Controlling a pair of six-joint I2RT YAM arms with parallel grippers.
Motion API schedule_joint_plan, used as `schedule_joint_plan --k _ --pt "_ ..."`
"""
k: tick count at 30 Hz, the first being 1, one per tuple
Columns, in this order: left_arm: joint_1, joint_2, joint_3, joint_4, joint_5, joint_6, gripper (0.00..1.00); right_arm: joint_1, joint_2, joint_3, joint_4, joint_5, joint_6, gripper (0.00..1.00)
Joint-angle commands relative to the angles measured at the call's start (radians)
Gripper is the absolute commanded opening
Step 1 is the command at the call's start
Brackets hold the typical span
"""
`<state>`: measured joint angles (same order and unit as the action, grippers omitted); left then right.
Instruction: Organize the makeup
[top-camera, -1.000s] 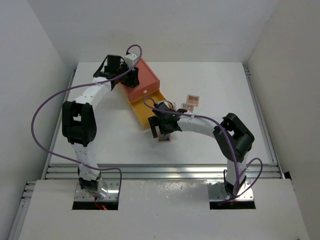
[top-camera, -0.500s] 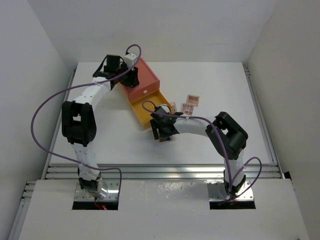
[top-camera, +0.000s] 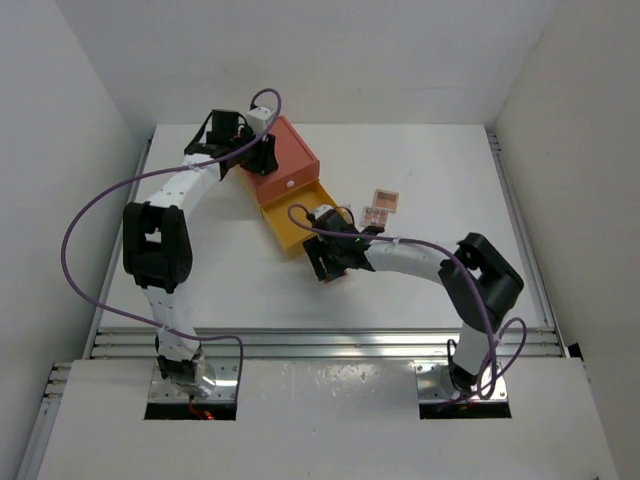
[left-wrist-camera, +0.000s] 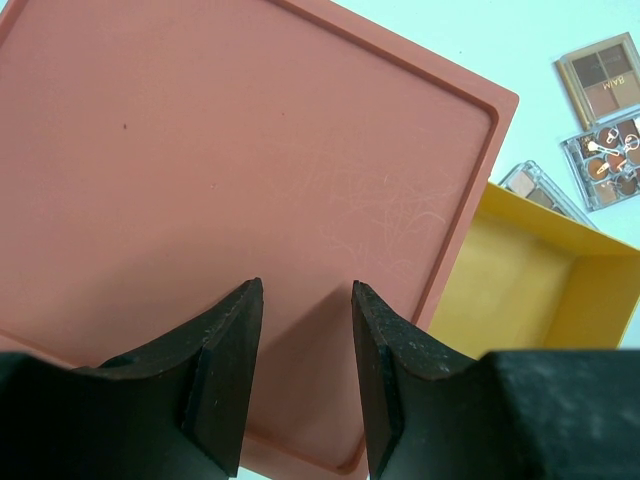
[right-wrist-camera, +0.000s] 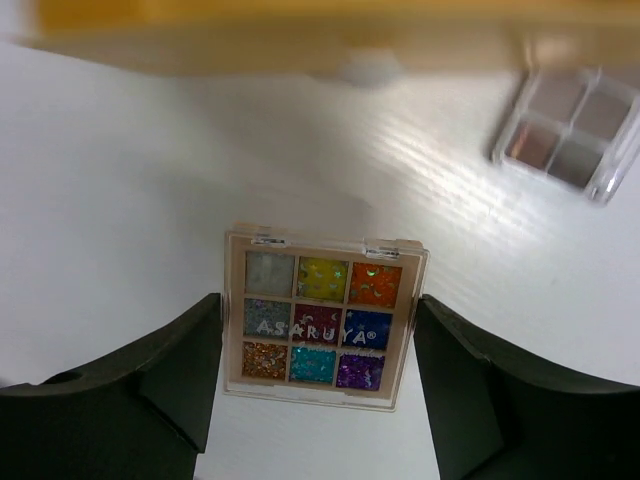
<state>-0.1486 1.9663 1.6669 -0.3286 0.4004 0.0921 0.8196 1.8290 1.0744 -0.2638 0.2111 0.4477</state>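
Observation:
The mixed-colour eyeshadow palette, already lifted off the white table, will be let go by my right gripper in the middle of the open yellow drawer (top-camera: 303, 222).
A mixed-colour eyeshadow palette (right-wrist-camera: 320, 320) is held just above the white table in front of the yellow drawer (top-camera: 295, 215). My right gripper (right-wrist-camera: 318, 330) is closed on it, one finger against each side edge. In the top view the right gripper (top-camera: 328, 264) hides most of the palette. My left gripper (left-wrist-camera: 307, 300) hangs over the orange box's lid (left-wrist-camera: 230, 150), jaws partly open with nothing between them. A brown palette (left-wrist-camera: 602, 75), a clear-lidded one (left-wrist-camera: 612, 160) and a third small one (left-wrist-camera: 540, 190) lie beyond the drawer.
The orange box (top-camera: 285, 160) stands at the back centre-left with its yellow drawer (left-wrist-camera: 540, 280) pulled out towards the front. A pale four-pan palette (right-wrist-camera: 570, 130) lies near the drawer front. Two palettes (top-camera: 381, 205) sit right of the drawer. White walls ring the table.
My right gripper has closed on the mixed-colour palette's sides and lifted the palette off the white table. The left arm has not moved.

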Motion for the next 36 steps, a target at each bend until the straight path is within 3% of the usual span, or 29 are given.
schedule_joint_plan --k 1,7,14,22,25,27,31,36 --pt "0.021 0.025 -0.03 -0.113 -0.008 -0.012 0.47 -0.031 -0.134 0.045 0.118 -0.133 -0.205 0.15" --pt "0.03 0.025 -0.03 -0.113 -0.008 -0.012 0.47 -0.121 -0.074 0.287 0.146 -0.326 -0.287 0.15" --pt "0.04 0.025 -0.039 -0.113 -0.008 -0.012 0.47 -0.183 0.243 0.582 0.109 -0.378 -0.29 0.15" --pt "0.049 0.025 -0.039 -0.113 -0.008 -0.003 0.47 -0.194 0.309 0.573 0.136 -0.343 -0.316 0.15" --pt "0.058 0.025 -0.039 -0.113 -0.008 -0.003 0.47 -0.192 0.36 0.599 0.112 -0.302 -0.322 0.31" --pt "0.058 0.025 -0.039 -0.113 -0.008 -0.003 0.47 -0.194 0.389 0.643 0.072 -0.299 -0.322 0.52" --pt "0.067 0.025 -0.039 -0.122 -0.008 0.006 0.47 -0.192 0.391 0.641 0.058 -0.299 -0.317 0.79" --pt "0.067 0.025 -0.039 -0.132 -0.008 0.006 0.47 -0.198 0.297 0.613 0.096 -0.286 -0.302 0.82"
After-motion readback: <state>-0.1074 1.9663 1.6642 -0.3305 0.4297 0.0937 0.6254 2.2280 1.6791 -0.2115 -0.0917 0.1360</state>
